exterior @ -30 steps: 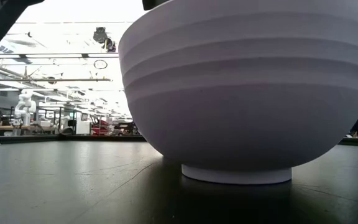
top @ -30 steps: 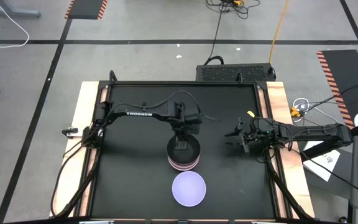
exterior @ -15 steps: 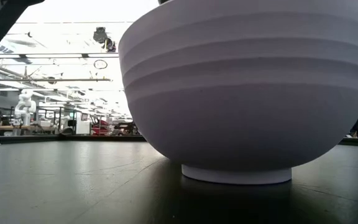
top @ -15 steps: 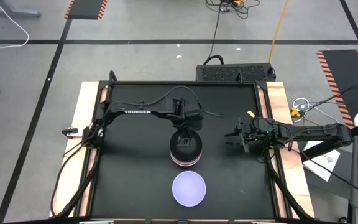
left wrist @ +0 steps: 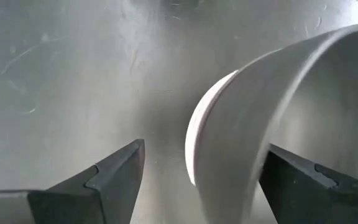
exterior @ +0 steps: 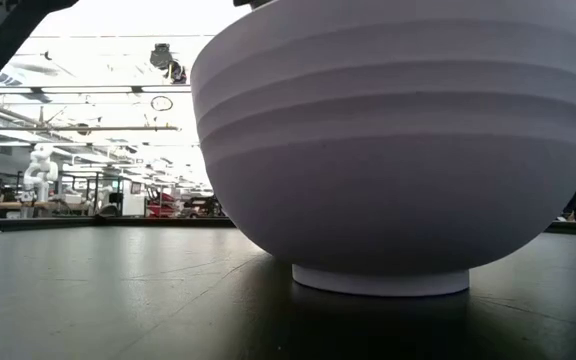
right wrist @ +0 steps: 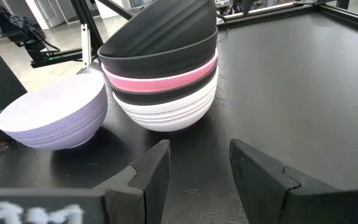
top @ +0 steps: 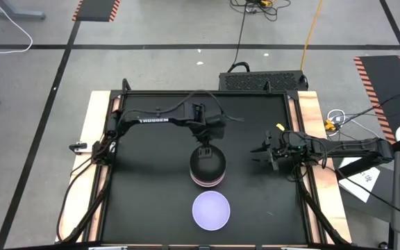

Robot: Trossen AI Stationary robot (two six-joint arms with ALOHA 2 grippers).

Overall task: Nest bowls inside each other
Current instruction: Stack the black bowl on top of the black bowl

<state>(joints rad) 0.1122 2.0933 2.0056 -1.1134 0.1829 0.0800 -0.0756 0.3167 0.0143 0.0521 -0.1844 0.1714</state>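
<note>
My left gripper is to pinch the rim (left wrist: 276,115) of the top black bowl, which sits tilted in the stack, and work that bowl level before the lavender bowl's turn.
A stack of bowls (top: 207,168) stands mid-table on its white bottom bowl (right wrist: 166,115). Above that come a black one, a pink one (right wrist: 166,78) and a second black one. The top black bowl (right wrist: 160,28) sits tilted in the stack. A pale lavender bowl (top: 210,210) stands alone nearer the front edge and fills the low view (exterior: 398,150). My left gripper (top: 204,151) is open at the stack's far rim. One finger (left wrist: 104,180) is outside the top bowl's wall (left wrist: 229,143) and the other (left wrist: 316,186) is over its inside, with gaps showing. My right gripper (top: 264,154) waits open to the stack's right.
The black tabletop has raised wooden edges on the left and right (top: 311,139). Bare black surface lies to the left of the stack and around the lavender bowl. A dark box (top: 262,81) sits beyond the far edge.
My left gripper has opened and let go of the top black bowl, which stays in the stack. The gripper has drawn back toward the table's far edge, from over the stack's middle to its far rim.
</note>
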